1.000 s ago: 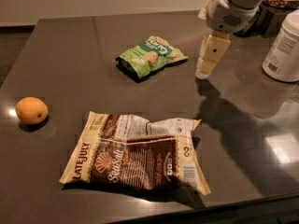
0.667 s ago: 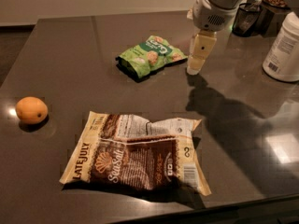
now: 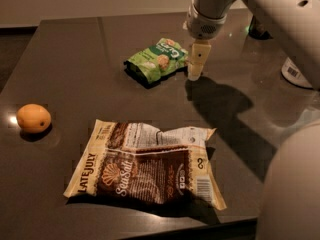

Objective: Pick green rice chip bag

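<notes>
I should move my gripper to the middle [image 3: 162, 57] of the green rice chip bag next and close it there.
The green rice chip bag [image 3: 159, 59] lies flat on the dark table [image 3: 75, 59], toward the far middle. It is bright green with white lettering and pale round cakes pictured on it. My gripper [image 3: 196, 69] hangs from the pale arm [image 3: 270, 9] that comes in from the upper right. Its cream fingers point down just past the bag's right edge, very close to it, low over the table.
A large brown-and-cream "Late July" bag [image 3: 147, 166] lies at the front middle. An orange [image 3: 33, 118] sits at the left. A white container [image 3: 300, 74] stands at the right edge, partly behind the arm. A dark object [image 3: 260, 29] is at the back right.
My gripper has moved left and down, from right of the green bag to just beside its right edge. The arm now covers more of the right side.
</notes>
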You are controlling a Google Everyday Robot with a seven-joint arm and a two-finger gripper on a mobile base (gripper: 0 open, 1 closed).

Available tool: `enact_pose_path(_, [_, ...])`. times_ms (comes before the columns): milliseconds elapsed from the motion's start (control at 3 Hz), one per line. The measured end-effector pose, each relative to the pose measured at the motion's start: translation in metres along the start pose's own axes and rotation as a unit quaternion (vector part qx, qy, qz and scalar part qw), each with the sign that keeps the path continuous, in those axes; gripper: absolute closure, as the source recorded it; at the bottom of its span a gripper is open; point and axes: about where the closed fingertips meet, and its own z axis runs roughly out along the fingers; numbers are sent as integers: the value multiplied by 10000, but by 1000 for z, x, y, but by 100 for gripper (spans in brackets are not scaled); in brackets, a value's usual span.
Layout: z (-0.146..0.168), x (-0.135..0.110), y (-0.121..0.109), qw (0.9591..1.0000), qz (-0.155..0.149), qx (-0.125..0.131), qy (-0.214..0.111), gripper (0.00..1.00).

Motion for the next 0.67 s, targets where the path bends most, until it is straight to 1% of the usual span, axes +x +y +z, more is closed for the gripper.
enact_pose_path(333, [24, -8, -12, 9998, -148, -96, -50, 0])
enact_pose_path(667, [34, -20, -21, 9995, -263, -123, -141, 0])
